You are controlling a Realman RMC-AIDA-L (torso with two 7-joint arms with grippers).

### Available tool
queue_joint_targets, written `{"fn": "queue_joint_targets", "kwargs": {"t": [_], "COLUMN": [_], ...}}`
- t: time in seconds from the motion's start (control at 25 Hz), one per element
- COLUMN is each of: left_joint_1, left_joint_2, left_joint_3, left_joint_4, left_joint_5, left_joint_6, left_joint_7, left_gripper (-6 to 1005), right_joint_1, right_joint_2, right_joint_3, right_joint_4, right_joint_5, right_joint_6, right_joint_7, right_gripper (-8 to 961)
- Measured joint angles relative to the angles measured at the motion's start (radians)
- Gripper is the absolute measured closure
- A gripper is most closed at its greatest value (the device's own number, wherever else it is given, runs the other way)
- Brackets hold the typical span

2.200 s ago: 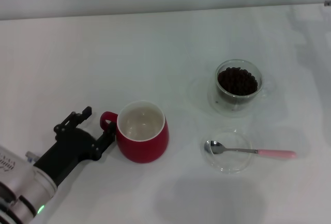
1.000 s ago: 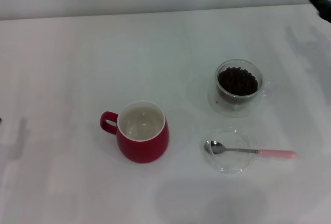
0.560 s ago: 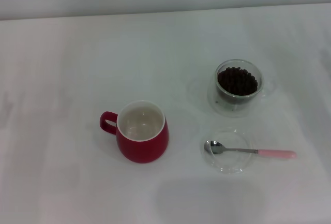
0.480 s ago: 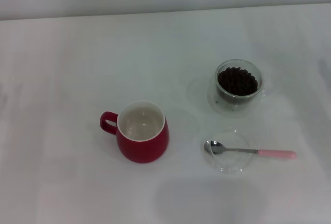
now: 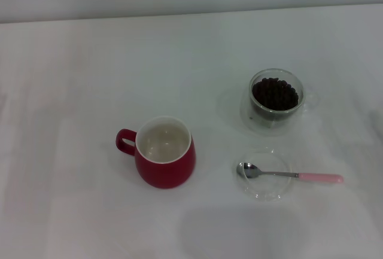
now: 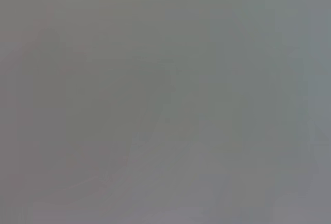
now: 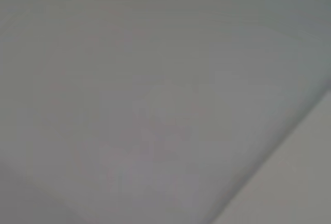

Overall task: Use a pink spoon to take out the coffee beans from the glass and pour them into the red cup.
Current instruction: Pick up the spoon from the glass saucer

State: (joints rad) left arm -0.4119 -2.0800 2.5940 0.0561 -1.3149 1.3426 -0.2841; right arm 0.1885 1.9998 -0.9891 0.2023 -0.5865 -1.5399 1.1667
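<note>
Next, I close my right gripper on the pink spoon, on the middle of its handle (image 5: 319,177), just beyond the clear dish's edge.
In the head view the red cup (image 5: 164,152) stands left of centre on the white table, its handle to the left, its off-white inside bare. The glass (image 5: 275,100) stands at the right, holding the dark coffee beans (image 5: 274,93). The pink spoon (image 5: 289,174) lies in front of the glass, its silver bowl resting in a flat clear dish (image 5: 263,174) and its pink handle pointing right. Neither gripper shows in any view. The left wrist view shows only plain grey; the right one also shows a slanting edge at the lower right with a paler surface beyond it.
The white table (image 5: 72,79) spreads all around the cup, the glass and the dish. Its far edge meets a pale wall along the top of the head view.
My left arm, which was beside the red cup's handle, has pulled out of the head view to the left. The right arm's tip at the top right has also gone. The objects have not moved.
</note>
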Motion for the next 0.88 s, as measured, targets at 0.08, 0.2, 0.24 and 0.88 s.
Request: {"fn": "queue_joint_targets", "kwargs": {"t": [0.08,0.2,0.24,0.88], "left_joint_1": [0.004,0.013,0.017,-0.003], "left_joint_2": [-0.003,-0.005,-0.005,-0.006], "left_joint_3": [0.003,0.007,0.007,0.008], "left_joint_4": [0.006,0.024,0.033,0.086], "left_joint_5": [0.001,0.004,0.004,0.004], "left_joint_6": [-0.006,-0.008,-0.008,-0.040], "left_joint_7": [0.000,0.000,0.000,-0.001], "left_gripper": [105,105,105,105], "right_joint_1": [-0.019,-0.051,-0.061,-0.084], "right_joint_2": [0.000,-0.001,-0.002,0.000], "right_joint_3": [-0.006,-0.009,-0.009,-0.012], "right_joint_4": [0.001,0.006,0.009,0.021], "right_joint_5": [-0.028,-0.069,-0.081,-0.347], "right_joint_6": [-0.007,-0.027,-0.032,-0.065], "right_joint_7": [0.010,0.018,0.020,0.106], "right_gripper": [99,99,100,101]}}
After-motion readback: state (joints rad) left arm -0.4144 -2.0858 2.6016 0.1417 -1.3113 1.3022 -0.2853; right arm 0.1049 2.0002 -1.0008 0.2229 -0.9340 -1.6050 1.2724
